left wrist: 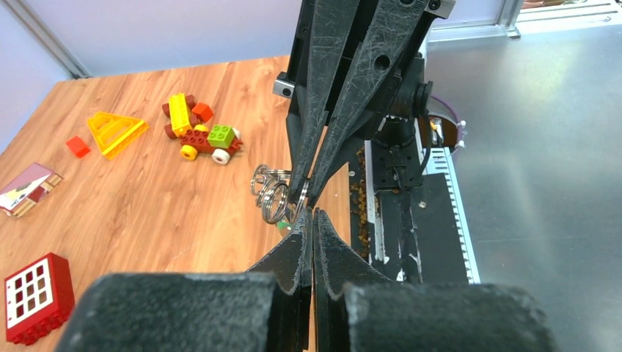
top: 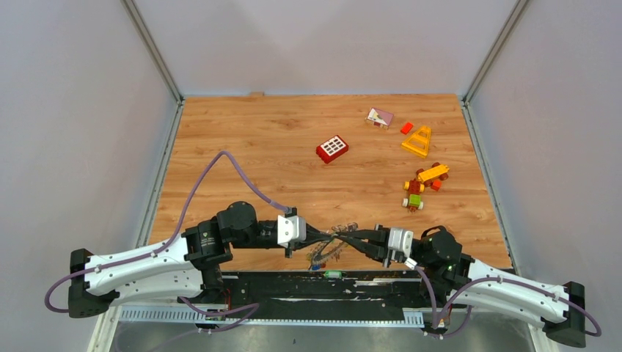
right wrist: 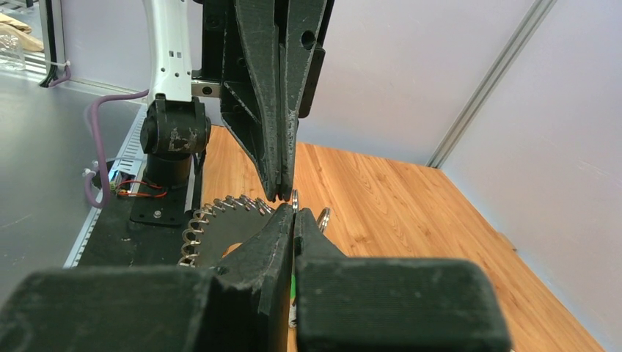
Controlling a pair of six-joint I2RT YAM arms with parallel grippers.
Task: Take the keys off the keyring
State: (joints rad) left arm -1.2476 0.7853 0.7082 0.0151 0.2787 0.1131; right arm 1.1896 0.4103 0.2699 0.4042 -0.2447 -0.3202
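The silver ring in my right gripper is beside my shut left gripper, so next my left gripper opens and takes that ring (right wrist: 295, 199) before my right gripper opens.
The keyring (top: 328, 248) hangs between my two grippers near the table's front edge, over the wood. In the right wrist view its fringe of small silver loops (right wrist: 214, 214) curves like a jagged disc; the keys themselves are too small to tell apart. My right gripper (right wrist: 294, 211) is shut on a thin silver ring (right wrist: 295, 198) at the top of that fringe. My left gripper (left wrist: 312, 213) is shut, its tips touching the right gripper's tips; nothing shows between its fingers. A cluster of small silver rings (left wrist: 273, 192) hangs just left of both tips.
Toy bricks lie further back: a red window brick (top: 332, 149), a yellow triangle (top: 417, 141), a toy car (top: 422, 185), a pink piece (top: 380, 117) and a small red brick (top: 406, 127). The black base plate (top: 293, 287) runs under the grippers, with a small green piece (top: 332, 273) on it.
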